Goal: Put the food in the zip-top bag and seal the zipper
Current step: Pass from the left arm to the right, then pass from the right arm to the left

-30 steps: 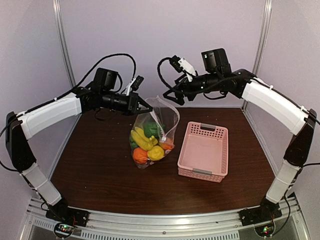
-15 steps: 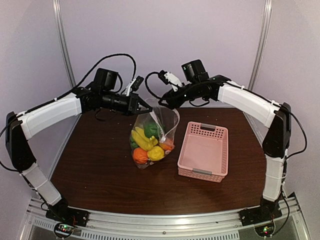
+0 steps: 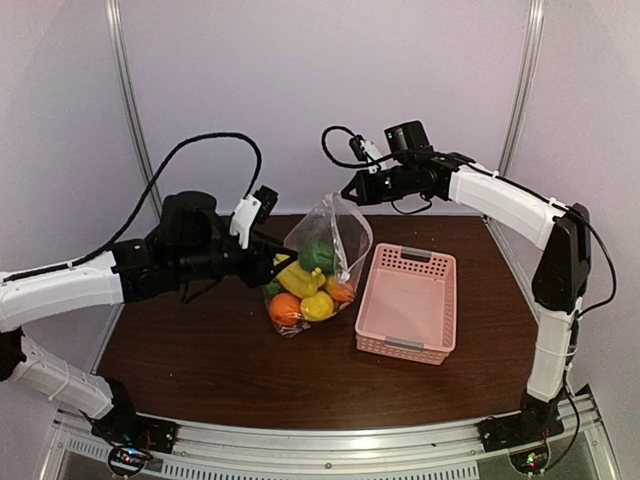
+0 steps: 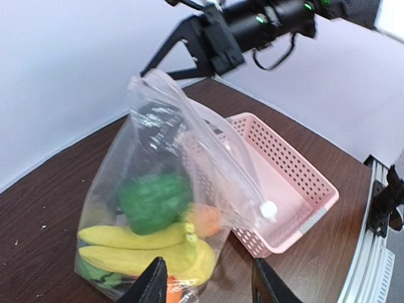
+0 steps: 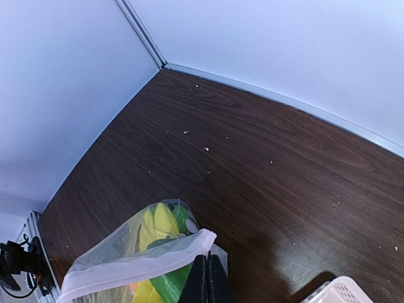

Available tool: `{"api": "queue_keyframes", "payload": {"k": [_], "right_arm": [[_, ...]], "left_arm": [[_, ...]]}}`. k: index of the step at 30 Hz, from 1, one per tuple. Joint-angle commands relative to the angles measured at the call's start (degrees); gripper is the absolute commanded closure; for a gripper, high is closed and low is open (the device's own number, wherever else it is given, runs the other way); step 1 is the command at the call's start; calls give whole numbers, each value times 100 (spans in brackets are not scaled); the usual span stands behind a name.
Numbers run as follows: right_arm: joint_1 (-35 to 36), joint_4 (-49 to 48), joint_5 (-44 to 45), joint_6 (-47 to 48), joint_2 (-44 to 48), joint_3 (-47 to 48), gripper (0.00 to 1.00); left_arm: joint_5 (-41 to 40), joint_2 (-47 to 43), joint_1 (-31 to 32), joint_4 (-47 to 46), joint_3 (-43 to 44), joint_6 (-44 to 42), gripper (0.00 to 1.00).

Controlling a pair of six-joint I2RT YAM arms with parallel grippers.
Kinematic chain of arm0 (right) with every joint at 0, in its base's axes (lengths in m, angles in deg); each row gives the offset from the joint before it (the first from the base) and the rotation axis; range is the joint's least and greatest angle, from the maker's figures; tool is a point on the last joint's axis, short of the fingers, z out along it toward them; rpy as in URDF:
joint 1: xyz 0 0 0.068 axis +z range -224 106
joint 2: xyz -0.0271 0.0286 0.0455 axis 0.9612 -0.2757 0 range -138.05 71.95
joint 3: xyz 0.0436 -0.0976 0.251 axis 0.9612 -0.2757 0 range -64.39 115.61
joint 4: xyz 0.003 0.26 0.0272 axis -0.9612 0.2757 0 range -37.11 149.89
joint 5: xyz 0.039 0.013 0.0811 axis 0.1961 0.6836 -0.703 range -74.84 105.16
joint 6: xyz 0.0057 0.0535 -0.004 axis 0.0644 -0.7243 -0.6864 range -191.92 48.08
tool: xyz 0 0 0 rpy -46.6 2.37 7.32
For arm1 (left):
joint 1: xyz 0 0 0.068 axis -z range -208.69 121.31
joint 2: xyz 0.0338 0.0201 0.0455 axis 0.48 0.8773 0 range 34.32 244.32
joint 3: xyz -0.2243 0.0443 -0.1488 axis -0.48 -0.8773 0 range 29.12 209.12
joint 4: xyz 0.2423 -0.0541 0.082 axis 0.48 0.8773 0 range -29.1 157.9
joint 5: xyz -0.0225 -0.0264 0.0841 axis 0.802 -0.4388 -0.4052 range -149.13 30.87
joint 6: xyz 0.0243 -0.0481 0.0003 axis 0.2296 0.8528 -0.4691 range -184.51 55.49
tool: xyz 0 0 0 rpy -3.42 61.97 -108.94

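My left gripper is to go next to the corner [image 3: 343, 281] [image 4: 257, 221] beside the white slider on the clear zip-top bag and close there.
The clear zip-top bag [image 3: 318, 262] stands upright on the table with the food inside: bananas [image 4: 136, 238], a green pepper [image 4: 154, 199], an orange [image 3: 285, 308] and a lemon [image 3: 318, 305]. The zipper [image 4: 214, 136] runs down the bag's mouth edge to its white slider [image 4: 269, 209]. My right gripper [image 3: 346, 196] is shut on the bag's top corner, just under the end of the zipper strip [image 5: 136, 262]. My left gripper [image 4: 208, 284] hangs open a little back from the bag's near left side, touching nothing.
A pink basket [image 3: 405, 300] with round holes sits just right of the bag, with nothing in it. The back wall stands close behind the right arm. Bare brown tabletop [image 3: 200, 350] lies in front of the bag.
My left gripper opened, let go of the bag's top and drew back low to the left. My right gripper came in and shut on the bag's top corner.
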Motion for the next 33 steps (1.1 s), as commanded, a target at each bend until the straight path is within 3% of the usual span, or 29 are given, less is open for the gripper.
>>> {"api": "queue_keyframes", "payload": {"k": [1,6,19,29,33], "right_arm": [[-175,-684,-670,-1123,496,-587,98],[-203,-900,-900,-1296,557,-819,98],[-303,-1254,-1148,-1676,709,-1210,97],[-431,-1491,-1356,-1912,752,-1363,96],[-475,-1549,-1421,-1974,726,-1390,96]], "left_arm": [[-1142,-160,826,-1976,-1235,-840,57],[-1421,292,1329,-2823,-1530,-1471,58],[-1798,1536,1430,-3647,-1002,-2386,55],[-1701,2112,1455,-3682,-662,-2645,61],[-1776,2058,1589,-3776,-811,-2919,55]]}}
